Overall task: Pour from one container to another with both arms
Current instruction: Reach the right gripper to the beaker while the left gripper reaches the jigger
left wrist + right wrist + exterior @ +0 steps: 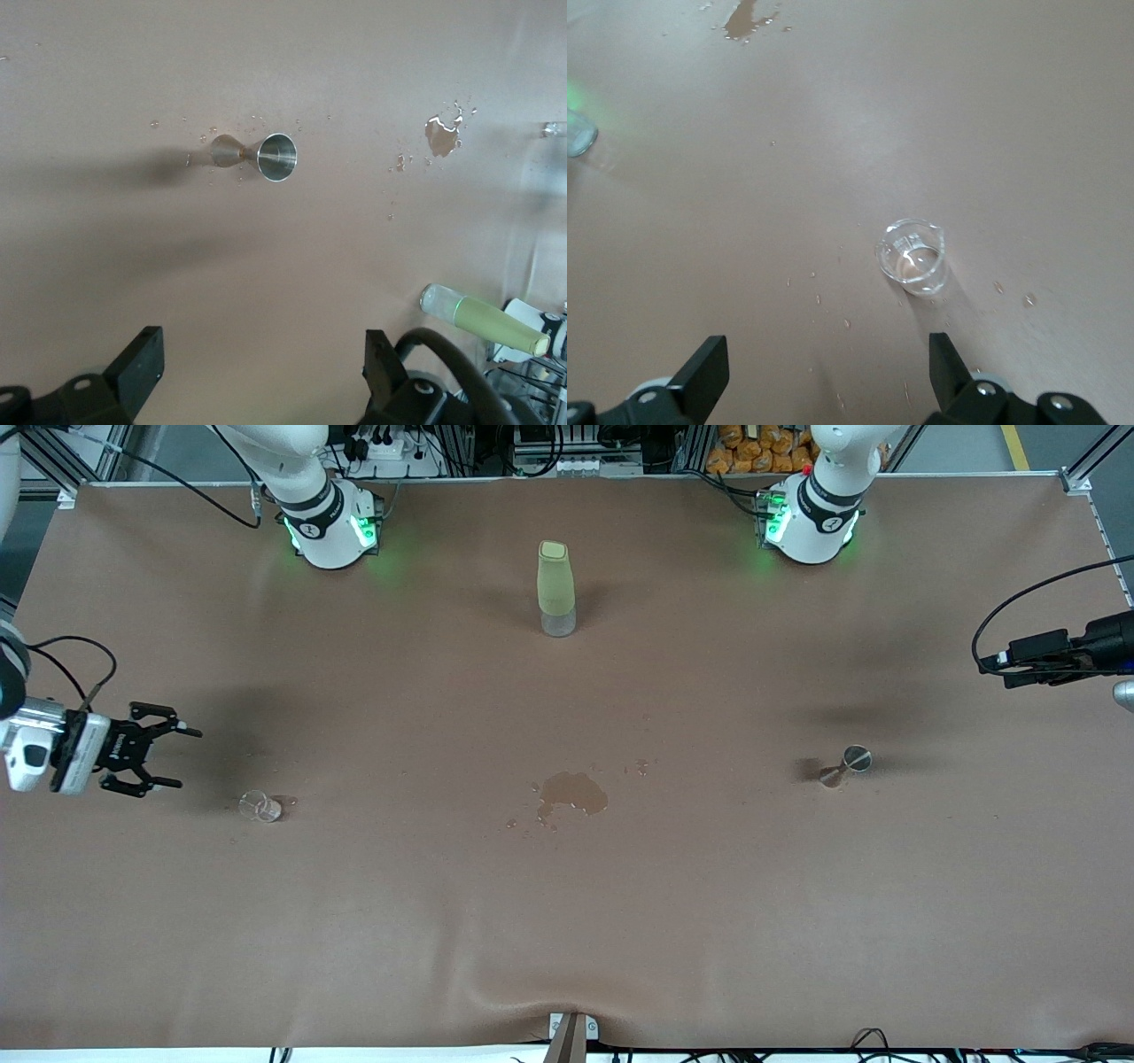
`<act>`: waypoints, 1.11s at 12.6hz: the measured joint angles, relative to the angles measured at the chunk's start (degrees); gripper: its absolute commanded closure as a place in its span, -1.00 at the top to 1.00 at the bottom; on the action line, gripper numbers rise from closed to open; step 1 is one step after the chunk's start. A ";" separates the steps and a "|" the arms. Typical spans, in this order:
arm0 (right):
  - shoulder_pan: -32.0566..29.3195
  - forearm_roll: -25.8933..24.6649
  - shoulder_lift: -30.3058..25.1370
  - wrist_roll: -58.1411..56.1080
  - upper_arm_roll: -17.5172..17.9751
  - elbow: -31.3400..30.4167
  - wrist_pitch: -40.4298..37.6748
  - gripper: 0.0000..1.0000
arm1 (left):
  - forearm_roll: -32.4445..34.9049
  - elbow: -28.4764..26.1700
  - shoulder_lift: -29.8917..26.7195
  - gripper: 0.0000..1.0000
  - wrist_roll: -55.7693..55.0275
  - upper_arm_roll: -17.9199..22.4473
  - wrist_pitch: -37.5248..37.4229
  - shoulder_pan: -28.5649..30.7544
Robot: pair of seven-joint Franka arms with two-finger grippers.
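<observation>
The tiny clear glass cup is next for my right gripper, which should go to it and close around the cup's body (pixel 262 808) (pixel 919 269), leaving the cup's rim clear above the fingers.
The tiny clear glass cup (pixel 260 806) (pixel 912 257) sits on the brown table toward the right arm's end. My right gripper (pixel 182 758) (pixel 828 372) hovers beside it, open and holding nothing, a short gap from the cup. The small steel jigger (pixel 846 766) (pixel 257 155) sits toward the left arm's end, its round rim showing. My left gripper (pixel 985 664) (pixel 263 372) hangs at the table's edge, well away from the jigger, open and holding nothing.
A tall pale-green bottle (pixel 556 589) (pixel 483 319) stands mid-table near the arm bases. A brown puddle (pixel 573 793) (pixel 440 135) (pixel 744 18) with scattered droplets lies between cup and jigger. Small drops dot the table around the cup.
</observation>
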 measured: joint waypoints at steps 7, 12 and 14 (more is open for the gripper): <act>-1.94 8.98 7.13 -20.31 -0.02 0.39 0.16 1.00 | -4.35 0.04 6.51 1.00 11.35 -0.01 0.80 2.19; -1.95 13.03 12.17 -29.47 0.06 5.46 -0.32 1.00 | -8.09 1.87 12.59 1.00 25.57 0.00 0.94 3.69; -1.95 14.30 13.34 -30.78 0.08 6.12 -0.72 1.00 | -8.73 3.23 15.55 1.00 29.59 -0.02 0.94 3.76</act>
